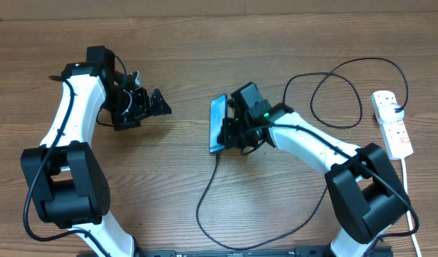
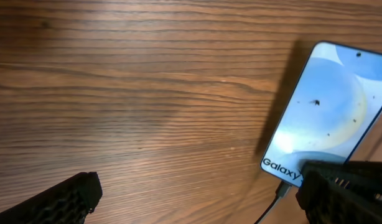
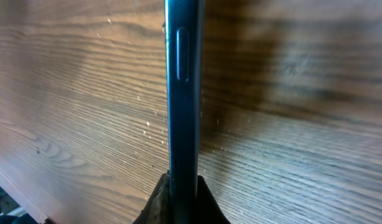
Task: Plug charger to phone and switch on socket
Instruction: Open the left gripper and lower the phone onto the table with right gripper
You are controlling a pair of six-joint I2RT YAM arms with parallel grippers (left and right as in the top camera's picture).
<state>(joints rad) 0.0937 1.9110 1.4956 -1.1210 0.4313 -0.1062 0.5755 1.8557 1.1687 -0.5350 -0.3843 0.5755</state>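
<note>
Next, my right gripper should lower the phone and let go of it, so that it lies flat on the bare wood just off its tips (image 1: pixel 207 131), toward my left gripper. The phone is now still held on edge above the table.
The phone (image 1: pixel 218 123) stands on its long edge near the table's middle, its blue screen facing left. My right gripper (image 1: pixel 232 132) is shut on it; the right wrist view shows the phone's thin dark-blue edge (image 3: pixel 181 93) pinched between the fingers (image 3: pixel 183 196). The charger, a thin black cable (image 1: pixel 205 196), has its connector in the phone's near short edge (image 2: pixel 283 190) and loops across the table toward the socket (image 1: pixel 391 123), a white power strip at the far right. My left gripper (image 1: pixel 149 102) is open and empty, left of the phone. The left wrist view shows the phone screen (image 2: pixel 328 112).
The charger's cable makes large loops (image 1: pixel 337 96) between the right arm and the socket. A white plug (image 1: pixel 399 108) sits in the strip, and a white cord (image 1: pixel 409 193) runs from the strip toward the front edge. Bare wooden table (image 1: pixel 176 164) lies between the arms.
</note>
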